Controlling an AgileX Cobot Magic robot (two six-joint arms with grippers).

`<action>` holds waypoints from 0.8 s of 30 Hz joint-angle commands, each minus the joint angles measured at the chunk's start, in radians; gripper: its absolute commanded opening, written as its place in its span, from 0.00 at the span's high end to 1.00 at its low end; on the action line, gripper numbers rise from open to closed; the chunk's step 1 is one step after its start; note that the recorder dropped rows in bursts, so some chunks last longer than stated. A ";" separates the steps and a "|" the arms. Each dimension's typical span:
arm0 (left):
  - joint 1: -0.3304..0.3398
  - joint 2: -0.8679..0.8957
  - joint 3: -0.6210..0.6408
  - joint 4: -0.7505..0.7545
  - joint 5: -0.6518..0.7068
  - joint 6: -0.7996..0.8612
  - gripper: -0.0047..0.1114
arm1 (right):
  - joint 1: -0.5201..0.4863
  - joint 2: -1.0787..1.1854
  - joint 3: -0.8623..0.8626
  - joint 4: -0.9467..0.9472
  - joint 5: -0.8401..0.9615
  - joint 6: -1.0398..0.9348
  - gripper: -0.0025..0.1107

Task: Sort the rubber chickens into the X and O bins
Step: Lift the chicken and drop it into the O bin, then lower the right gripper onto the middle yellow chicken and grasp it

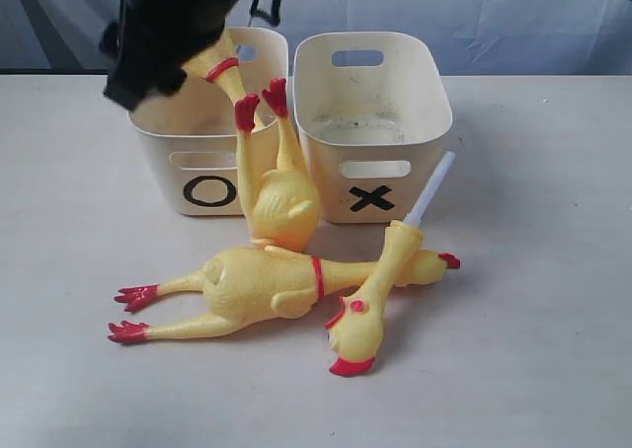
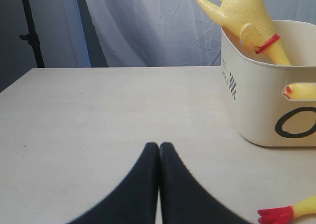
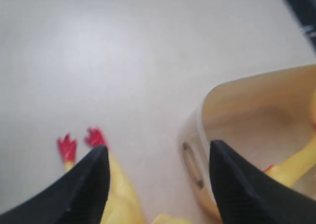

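Observation:
I should grip with my right gripper the rear body of the long chicken (image 1: 301, 279) lying before the bins, near where its two legs join.
The O bin (image 1: 202, 157) holds a long chicken (image 1: 225, 66), head down, its legs sticking up (image 2: 242, 17). The X bin (image 1: 373, 122) beside it shows only its bare floor. A headless chicken (image 1: 281, 196) body leans upside down between the bins. A second long chicken (image 1: 257, 285) lies in front, and a chicken head and neck with no body (image 1: 370, 310) lies across its neck. My left gripper (image 2: 159, 147) is shut and empty, well above the table left of the O bin (image 2: 266, 100). My right gripper (image 3: 158, 152) is open over the O bin's rim (image 3: 197, 135). A black arm (image 1: 163, 34) covers that bin's back corner.
A white tube (image 1: 432, 189) sticks out of the chicken head and neck, toward the X bin. A chicken's red feet (image 3: 81, 142) lie on the table beside the right fingers. A red foot (image 2: 276, 215) lies near the left gripper. A pale curtain hangs behind the table.

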 commanded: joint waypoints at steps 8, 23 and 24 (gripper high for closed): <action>-0.004 -0.005 -0.002 0.001 -0.013 -0.004 0.96 | 0.007 -0.003 0.022 -0.199 0.198 0.111 0.47; -0.004 -0.005 -0.002 0.001 -0.013 -0.004 0.96 | 0.166 0.016 0.387 -0.514 0.111 -0.023 0.47; -0.004 -0.005 -0.002 0.001 -0.013 -0.004 0.96 | 0.177 0.016 0.409 -0.521 0.070 -0.025 0.47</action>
